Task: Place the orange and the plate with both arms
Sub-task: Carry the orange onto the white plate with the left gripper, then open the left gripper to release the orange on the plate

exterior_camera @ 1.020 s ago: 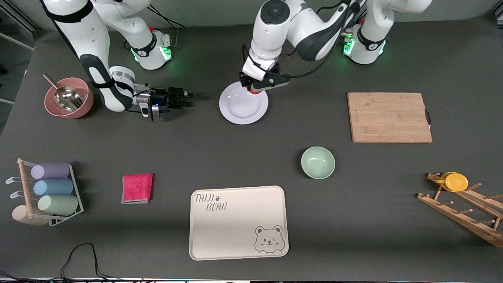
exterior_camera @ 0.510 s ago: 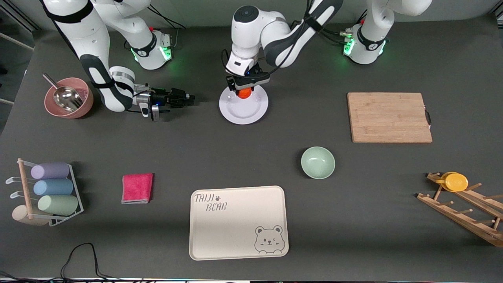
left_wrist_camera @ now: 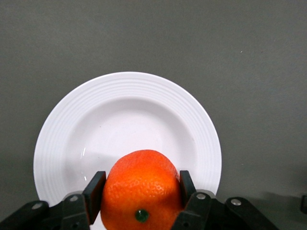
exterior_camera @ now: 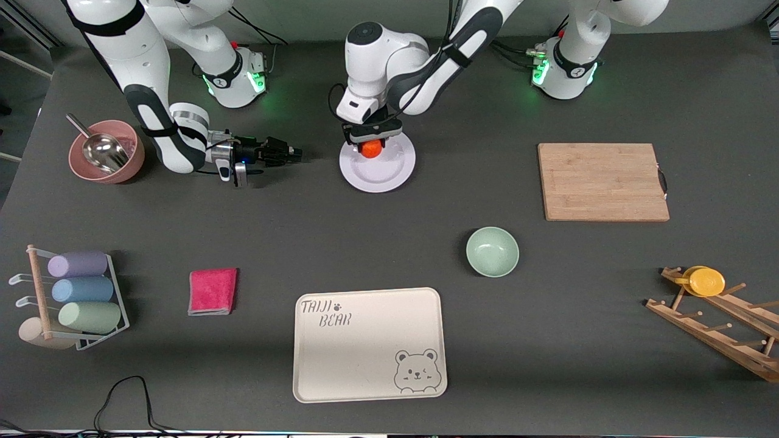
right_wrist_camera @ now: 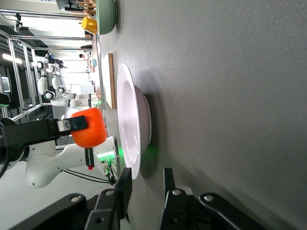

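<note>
My left gripper will let go of the orange in the middle of the white plate (exterior_camera: pixel 377 162) (left_wrist_camera: pixel 129 162).
The white plate (exterior_camera: pixel 380 173) lies on the table toward the robots' bases. My left gripper (exterior_camera: pixel 369 145) is shut on the orange (exterior_camera: pixel 370 149) and holds it a little above the plate's rim. In the left wrist view the orange (left_wrist_camera: pixel 139 189) sits between the two pads of the left gripper (left_wrist_camera: pixel 140 181), over the plate (left_wrist_camera: pixel 129 115). My right gripper (exterior_camera: pixel 291 154) is low over the table beside the plate, toward the right arm's end, open and empty. The right wrist view shows the right gripper (right_wrist_camera: pixel 146 178), the plate (right_wrist_camera: pixel 130 124) edge-on and the orange (right_wrist_camera: pixel 89 127) apart from it.
A pale green bowl (exterior_camera: pixel 492 251) and a cream bear tray (exterior_camera: pixel 369 344) lie nearer the camera. A wooden board (exterior_camera: pixel 602 181) and a peg rack with a yellow cup (exterior_camera: pixel 706 281) are toward the left arm's end. A pink cloth (exterior_camera: pixel 212 291), cup rack (exterior_camera: pixel 76 298) and pink bowl with scoop (exterior_camera: pixel 106 152) are toward the right arm's end.
My left gripper has carried the orange across the plate toward the right arm's end. My right gripper has crept slightly toward the plate.
</note>
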Action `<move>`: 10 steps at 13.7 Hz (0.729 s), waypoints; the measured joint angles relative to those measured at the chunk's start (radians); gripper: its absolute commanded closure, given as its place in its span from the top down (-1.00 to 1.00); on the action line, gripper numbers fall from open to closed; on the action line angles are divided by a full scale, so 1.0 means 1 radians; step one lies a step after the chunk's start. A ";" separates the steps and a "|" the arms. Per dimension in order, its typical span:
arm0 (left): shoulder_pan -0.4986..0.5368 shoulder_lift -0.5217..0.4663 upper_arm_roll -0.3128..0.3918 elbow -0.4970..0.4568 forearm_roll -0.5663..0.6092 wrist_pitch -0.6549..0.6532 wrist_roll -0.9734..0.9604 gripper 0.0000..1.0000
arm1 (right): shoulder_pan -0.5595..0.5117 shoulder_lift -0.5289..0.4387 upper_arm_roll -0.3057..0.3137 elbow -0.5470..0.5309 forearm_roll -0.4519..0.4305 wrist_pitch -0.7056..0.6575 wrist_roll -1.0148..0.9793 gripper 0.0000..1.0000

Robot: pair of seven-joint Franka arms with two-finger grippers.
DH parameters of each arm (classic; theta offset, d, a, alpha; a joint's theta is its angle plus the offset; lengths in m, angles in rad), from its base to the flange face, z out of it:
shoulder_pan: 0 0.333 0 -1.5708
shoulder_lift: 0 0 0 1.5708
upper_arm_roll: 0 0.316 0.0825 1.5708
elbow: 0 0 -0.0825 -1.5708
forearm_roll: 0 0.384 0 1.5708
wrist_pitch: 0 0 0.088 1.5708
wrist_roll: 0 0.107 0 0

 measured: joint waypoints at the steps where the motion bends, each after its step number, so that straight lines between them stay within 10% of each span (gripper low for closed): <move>1: -0.003 0.013 0.000 0.002 0.026 0.000 -0.015 -1.00 | 0.000 0.003 0.000 0.001 0.000 0.000 0.000 -0.33; 10: -0.027 0.093 0.008 0.004 0.257 -0.003 -0.173 -1.00 | 0.000 0.045 0.000 0.019 0.000 0.000 -0.017 -0.33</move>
